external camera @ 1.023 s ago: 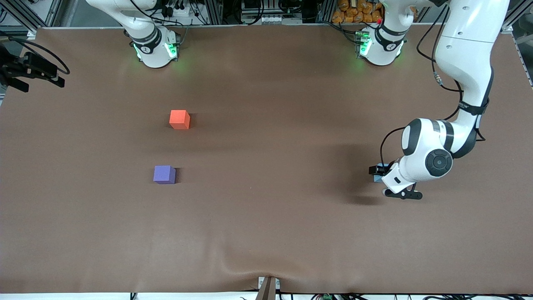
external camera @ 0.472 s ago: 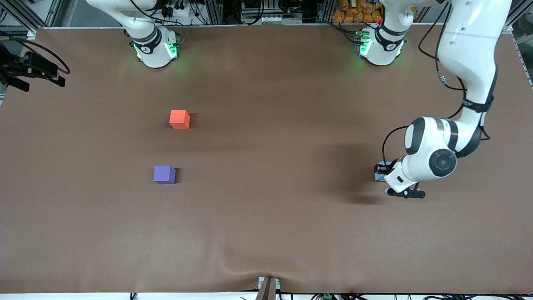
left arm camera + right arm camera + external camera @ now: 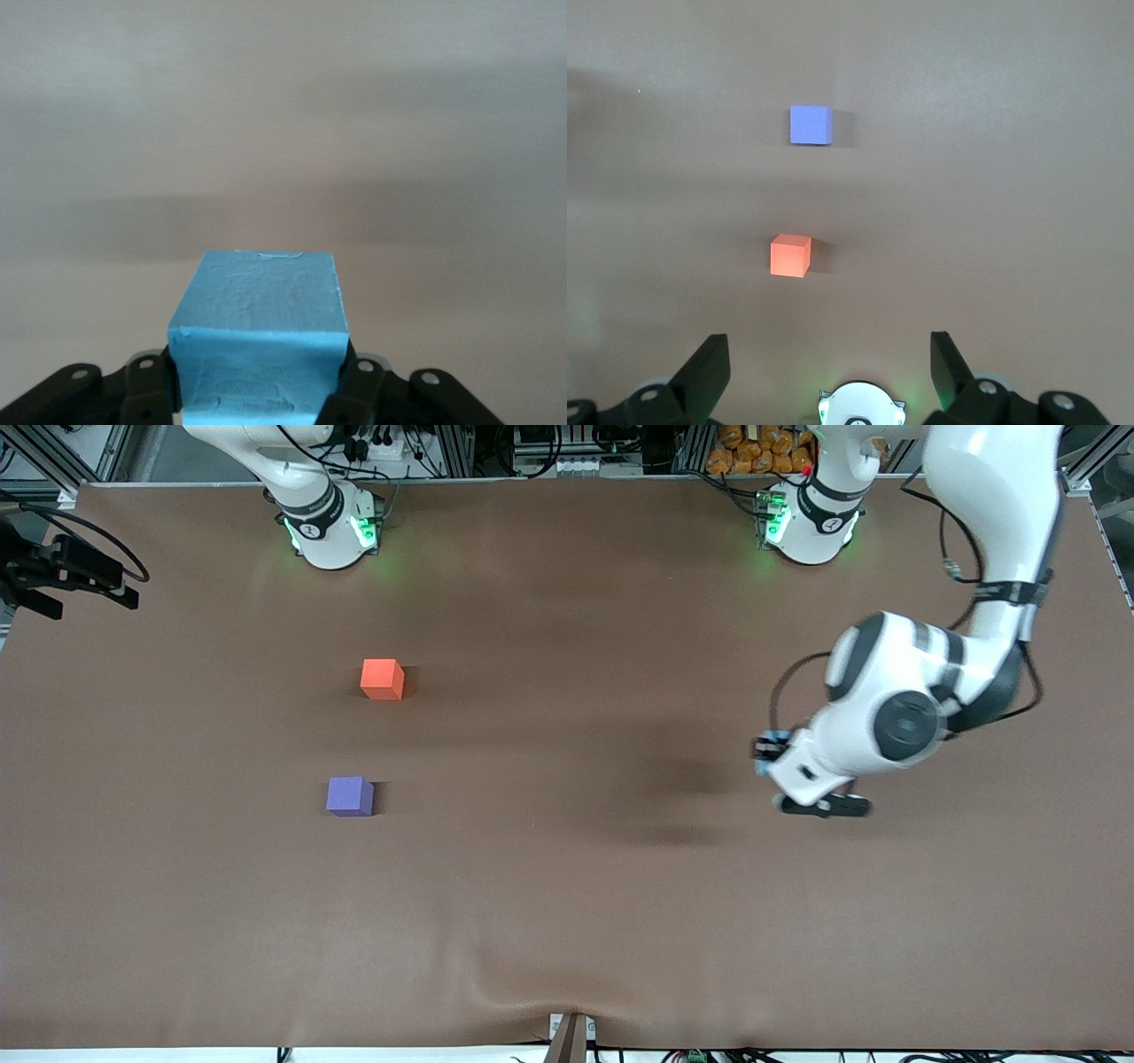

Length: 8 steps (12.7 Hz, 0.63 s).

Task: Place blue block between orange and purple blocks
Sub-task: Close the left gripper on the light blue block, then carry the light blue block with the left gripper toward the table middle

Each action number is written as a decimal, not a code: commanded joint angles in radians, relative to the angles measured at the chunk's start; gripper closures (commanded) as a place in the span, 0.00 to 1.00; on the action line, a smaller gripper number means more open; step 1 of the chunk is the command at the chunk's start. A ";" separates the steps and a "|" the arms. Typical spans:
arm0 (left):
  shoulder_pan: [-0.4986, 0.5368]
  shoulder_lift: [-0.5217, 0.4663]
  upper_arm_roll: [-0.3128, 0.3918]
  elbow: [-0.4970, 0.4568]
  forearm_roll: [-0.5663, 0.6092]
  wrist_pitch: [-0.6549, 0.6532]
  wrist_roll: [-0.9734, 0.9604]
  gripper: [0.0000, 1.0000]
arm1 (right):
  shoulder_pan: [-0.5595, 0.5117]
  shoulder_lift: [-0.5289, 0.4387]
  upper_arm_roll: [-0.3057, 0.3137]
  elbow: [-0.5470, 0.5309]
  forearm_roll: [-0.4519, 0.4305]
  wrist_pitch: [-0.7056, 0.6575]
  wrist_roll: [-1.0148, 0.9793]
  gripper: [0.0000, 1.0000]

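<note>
The blue block, which hangs above the table now, is to go on the table. Next, my left gripper lets go of it midway (image 3: 560,716) between that gripper and the orange block.
The sky-blue block (image 3: 257,336) hangs above the table at the left arm's end, with my left gripper (image 3: 260,394) shut on it, black fingers pressing two of its sides. From the front, only a sliver of the blue block (image 3: 773,739) shows at the left gripper (image 3: 769,755). The orange block (image 3: 382,678) and the purple block (image 3: 349,795) rest on the table toward the right arm's end, the purple one nearer the front camera, with a gap between them. My right gripper (image 3: 828,359) waits high over its base, open and holding nothing, above the orange block (image 3: 789,255) and the purple block (image 3: 810,124).
A brown cover (image 3: 567,886) spans the whole table. My right gripper, black with cables (image 3: 62,576), sticks in above the table's edge at the right arm's end. The two arm bases (image 3: 328,527) (image 3: 806,522) stand along the edge farthest from the front camera.
My left gripper closed on the blue block, lifted it off the table and carried it a little toward the right arm's end. The right arm stayed still.
</note>
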 commanded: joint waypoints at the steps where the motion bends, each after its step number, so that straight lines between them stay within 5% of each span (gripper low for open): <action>1: -0.107 0.114 -0.022 0.130 -0.058 -0.028 -0.098 1.00 | -0.023 -0.007 0.012 -0.003 0.017 -0.007 -0.007 0.00; 4: -0.291 0.249 -0.002 0.245 -0.068 0.013 -0.277 1.00 | -0.024 -0.006 0.012 -0.003 0.017 -0.007 -0.007 0.00; 8: -0.509 0.320 0.074 0.269 -0.068 0.197 -0.426 1.00 | -0.024 -0.006 0.012 -0.003 0.017 -0.007 -0.007 0.00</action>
